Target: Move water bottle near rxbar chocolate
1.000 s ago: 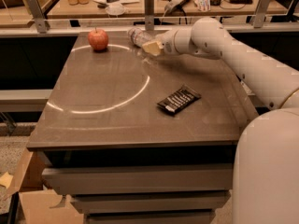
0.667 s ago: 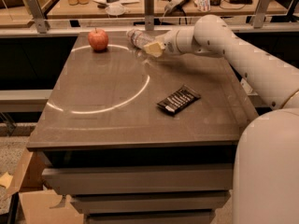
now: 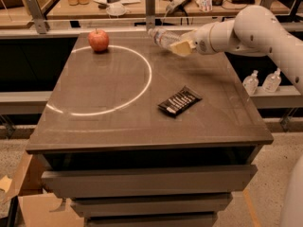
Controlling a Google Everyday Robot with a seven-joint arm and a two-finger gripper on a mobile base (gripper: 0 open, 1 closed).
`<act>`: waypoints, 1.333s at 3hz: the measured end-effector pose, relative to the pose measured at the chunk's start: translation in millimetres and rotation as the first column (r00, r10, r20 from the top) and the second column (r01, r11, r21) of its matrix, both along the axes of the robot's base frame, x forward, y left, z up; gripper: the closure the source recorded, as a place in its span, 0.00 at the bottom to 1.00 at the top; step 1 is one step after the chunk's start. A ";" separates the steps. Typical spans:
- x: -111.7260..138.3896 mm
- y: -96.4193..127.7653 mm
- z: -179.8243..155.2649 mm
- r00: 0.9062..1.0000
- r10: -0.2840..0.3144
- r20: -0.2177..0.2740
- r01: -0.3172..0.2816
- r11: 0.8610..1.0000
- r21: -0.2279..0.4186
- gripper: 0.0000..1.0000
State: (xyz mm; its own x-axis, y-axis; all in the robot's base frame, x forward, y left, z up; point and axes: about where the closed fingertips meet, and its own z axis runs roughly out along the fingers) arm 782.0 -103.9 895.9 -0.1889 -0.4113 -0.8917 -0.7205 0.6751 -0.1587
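Next, the gripper releases the water bottle on the table (image 3: pixel 172 75) just behind the rxbar chocolate, beside the white line.
The water bottle (image 3: pixel 162 37) is clear with a white cap and lies tilted above the far edge of the table, cap to the left. My gripper (image 3: pixel 182 47) reaches in from the right and is shut on the bottle's lower part; its yellowish fingers (image 3: pixel 180 48) cover that end. The rxbar chocolate (image 3: pixel 180 100), a black wrapper with white lettering, lies flat on the table's right middle. It is well in front of the bottle and apart from it.
A red apple (image 3: pixel 98 40) stands at the table's far left, on a white circle line (image 3: pixel 142 86). Two small white-capped bottles (image 3: pixel 251 82) stand on a ledge beyond the table's right edge. A cluttered bench and rail posts (image 3: pixel 150 6) lie behind the table (image 3: pixel 94 126).
My gripper has moved to the right along the far edge, carrying the water bottle with it. The rxbar and the apple have not moved.
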 end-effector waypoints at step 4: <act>-149.7 -44.7 5.0 0.893 0.449 0.028 -0.450 0.891 0.061 1.00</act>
State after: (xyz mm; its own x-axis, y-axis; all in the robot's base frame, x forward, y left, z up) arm 632.3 -148.6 900.9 0.0138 -0.3911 -0.9202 -0.9476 0.2887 -0.1370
